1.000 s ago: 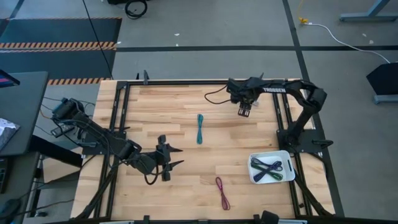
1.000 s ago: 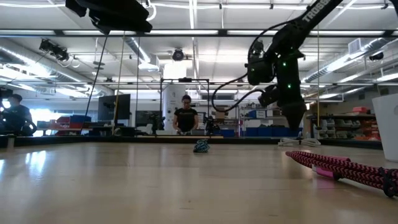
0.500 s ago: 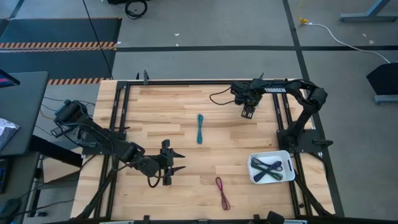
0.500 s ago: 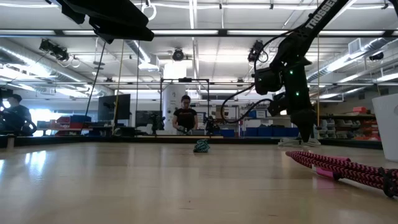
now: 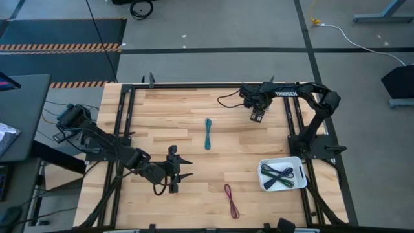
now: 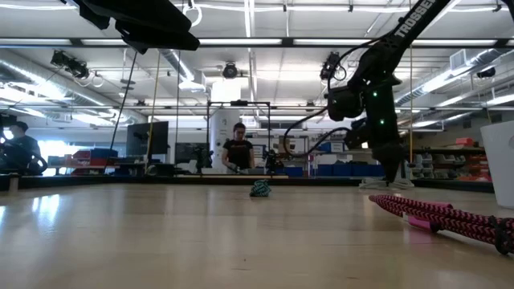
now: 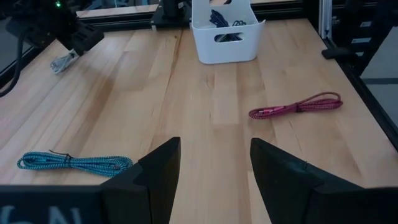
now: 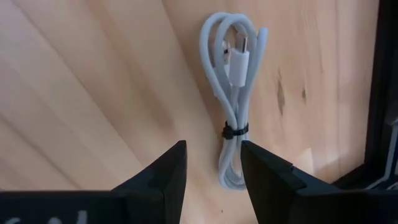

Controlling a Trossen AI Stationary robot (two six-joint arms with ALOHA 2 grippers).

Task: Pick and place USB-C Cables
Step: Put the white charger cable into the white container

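Observation:
My right gripper should back up, center over the pale grey cable bundle and close at the black tie [image 8: 235, 130], because the bundle's near end sits off-center beside one fingertip.
A pale grey cable bundle [image 8: 231, 93] lies flat on the wooden table at the far right. My right gripper [image 8: 213, 149] stands open just above it, pointing steeply down, with the bundle's near end between the fingers and apart from them. In the high view this gripper [image 5: 257, 118] covers the bundle. A teal cable [image 5: 208, 134] lies mid-table. A maroon cable [image 5: 231, 200] lies near the front edge. My left gripper [image 5: 186, 167] hangs open and empty over the near-left part of the table, facing the white tray [image 7: 295, 107].
A white tray [image 5: 266, 184] with several coloured cables inside stands at the near right; it also shows in the left wrist view [image 7: 224, 50]. A black frame rail runs along the table's right edge beside the pale grey cable. Bare wood lies between the cables.
My right gripper has gone a little toward the table's right edge and sunk toward the table, then edged slightly back to the left in the last half second. Its fingers stay as wide apart as before. No cable has moved.

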